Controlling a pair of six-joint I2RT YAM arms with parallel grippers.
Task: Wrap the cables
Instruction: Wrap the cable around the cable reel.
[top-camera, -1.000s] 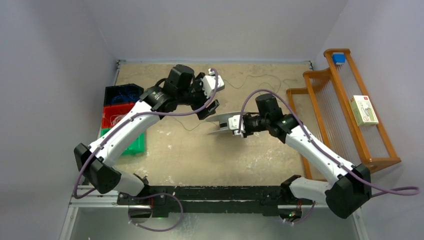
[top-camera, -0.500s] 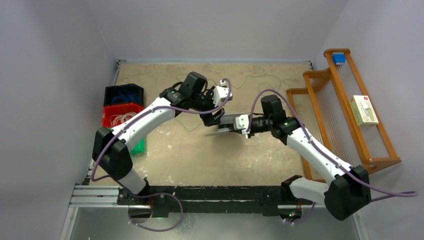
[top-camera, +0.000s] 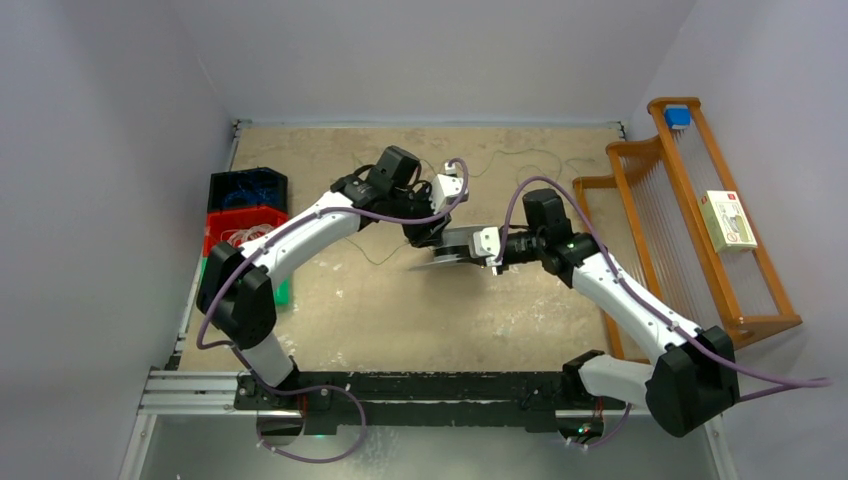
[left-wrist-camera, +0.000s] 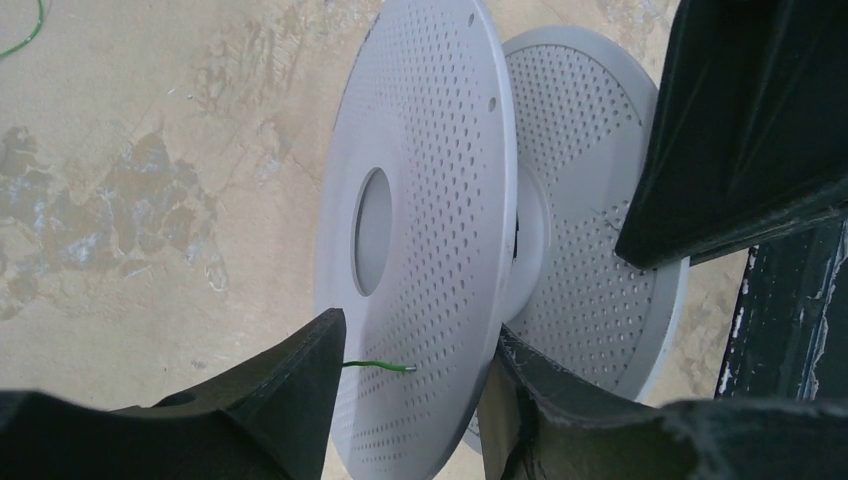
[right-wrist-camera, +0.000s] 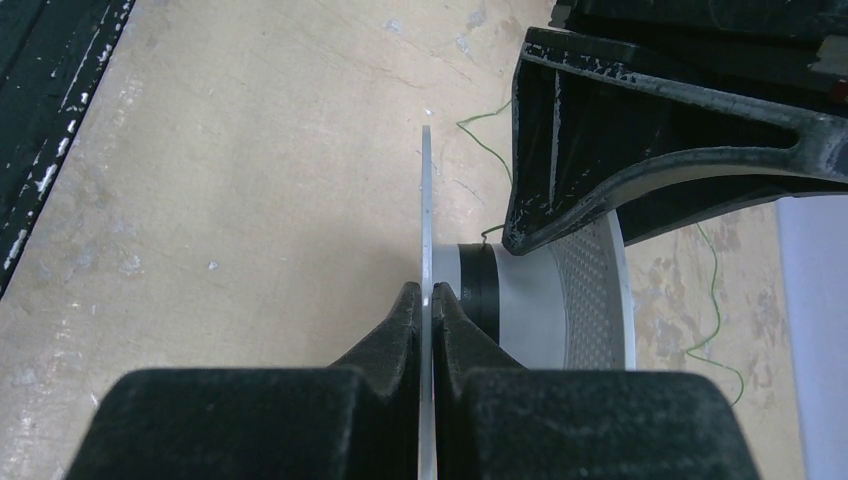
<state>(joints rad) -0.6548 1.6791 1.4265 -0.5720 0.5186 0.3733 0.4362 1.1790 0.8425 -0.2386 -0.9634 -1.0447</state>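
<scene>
My left gripper will press the green cable end flat, as it sticks out from the reel's perforated side, then open and pinch it against that side (left-wrist-camera: 420, 385).
A pale grey spool (top-camera: 447, 256) with two perforated flanges hangs above the table's middle. My right gripper (top-camera: 482, 245) is shut on the thin edge of one flange (right-wrist-camera: 427, 200); a black band (right-wrist-camera: 480, 285) rings the hub. My left gripper (top-camera: 428, 232) is open, and its fingers (left-wrist-camera: 280, 400) straddle the near flange (left-wrist-camera: 430, 180). A thin green cable end (left-wrist-camera: 375, 365) sticks out beside the left finger, its tip against the flange. The rest of the cable (top-camera: 510, 156) trails over the table; it also shows in the right wrist view (right-wrist-camera: 715, 290).
Black (top-camera: 247, 187), red (top-camera: 240, 225) and green (top-camera: 277, 290) bins stand at the left edge. A wooden rack (top-camera: 640, 200) stands at the right with a small box (top-camera: 728, 220) and a blue block (top-camera: 680, 115) on it. The table (top-camera: 400, 320) is worn beige.
My left arm has stretched to the right, and its gripper has come down around the spool's flange. My right gripper has turned at the wrist and still holds the spool.
</scene>
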